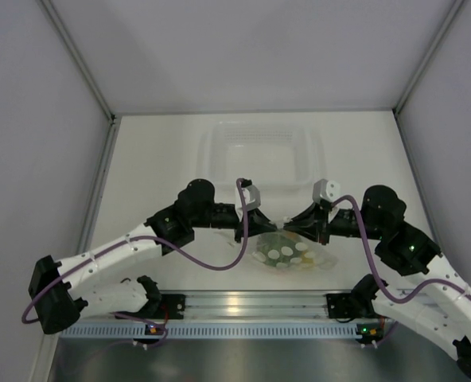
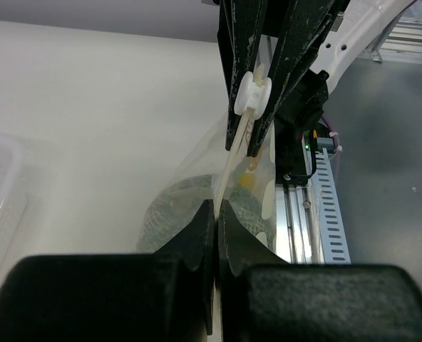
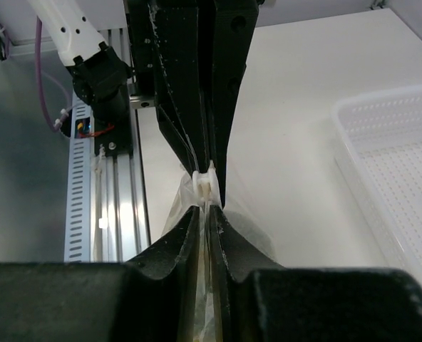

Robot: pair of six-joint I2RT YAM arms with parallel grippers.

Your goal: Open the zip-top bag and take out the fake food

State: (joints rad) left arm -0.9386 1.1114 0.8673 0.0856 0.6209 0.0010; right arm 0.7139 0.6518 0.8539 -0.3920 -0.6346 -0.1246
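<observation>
My left gripper is pinching only the top edge of the bag, short of the white slider, so it should open, move forward and close on that slider (image 2: 252,97).
The zip-top bag (image 1: 295,255) is a clear pouch with white dots, hanging between my two grippers just behind the rail, over the table. Through its plastic I see the fake food: a mottled green melon (image 2: 161,214) and a bit of a yellow piece (image 2: 248,181). My left gripper (image 2: 217,208) is shut on the bag's top edge. My right gripper (image 3: 209,212) faces it from the other side, jaws pinched on the same edge with only a thin slit between them. The white slider (image 3: 205,184) sits on the edge between the two sets of fingertips.
A rigid clear tub (image 1: 212,159) stands on the white table behind the grippers, also at the right of the right wrist view (image 3: 389,164). The metal rail (image 1: 235,302) with the arm bases runs along the near edge. Grey walls close in both sides.
</observation>
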